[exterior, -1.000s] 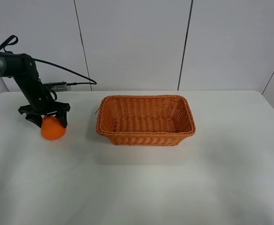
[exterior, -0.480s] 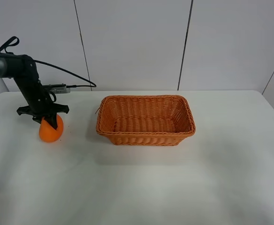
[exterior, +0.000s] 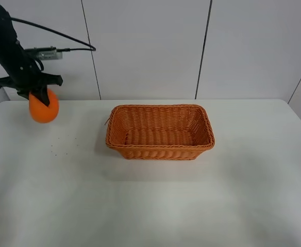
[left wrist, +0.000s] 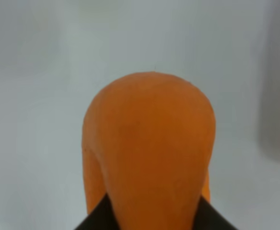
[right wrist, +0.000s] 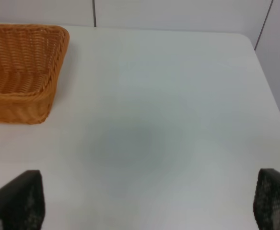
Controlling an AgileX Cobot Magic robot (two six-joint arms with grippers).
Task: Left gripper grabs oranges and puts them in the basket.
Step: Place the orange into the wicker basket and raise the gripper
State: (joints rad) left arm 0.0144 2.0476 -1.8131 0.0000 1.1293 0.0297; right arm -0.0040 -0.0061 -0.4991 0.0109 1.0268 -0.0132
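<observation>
My left gripper will let go of the orange near the middle of the wicker basket's bottom (exterior: 157,134), close to the basket's near side.
My left gripper (exterior: 38,98) is shut on the orange (exterior: 43,109) and holds it high above the white table, at the far left of the exterior high view and well left of the basket (exterior: 160,132). The orange fills the left wrist view (left wrist: 148,153), with the black fingers (left wrist: 97,218) on both sides of it. The wicker basket stands empty in the middle of the table; its corner also shows in the right wrist view (right wrist: 22,72). My right gripper (right wrist: 145,203) is open over bare table to the right of the basket; only its fingertips (right wrist: 15,201) show.
The white table (exterior: 155,206) has a few dark specks (exterior: 52,146) where the orange lay. Grey wall panels stand behind the table. A black cable (exterior: 63,36) trails from the left arm.
My left gripper has lifted the orange off the table and raised it up and slightly left. The basket has not moved.
</observation>
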